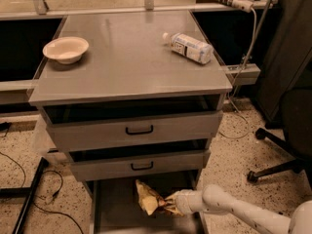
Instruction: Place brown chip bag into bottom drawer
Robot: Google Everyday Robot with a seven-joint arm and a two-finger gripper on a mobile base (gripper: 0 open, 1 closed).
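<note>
I need to release the brown chip bag from my gripper on the middle of the bottom drawer's grey tray (pixel 153 215).
The brown chip bag (pixel 147 198), crumpled tan and dark brown, is inside the pulled-out bottom drawer (pixel 114 213), low over its grey tray near the middle. My gripper (pixel 169 202) reaches in from the lower right on a white arm and is at the bag's right end, touching it. The two upper drawers with black handles stand slightly ajar above it.
A white bowl (pixel 65 49) sits on the cabinet top at the left. A clear plastic bottle (pixel 188 47) lies on its side at the right. An office chair base (pixel 278 165) stands on the floor to the right. Black cables (pixel 29 179) lie at the left.
</note>
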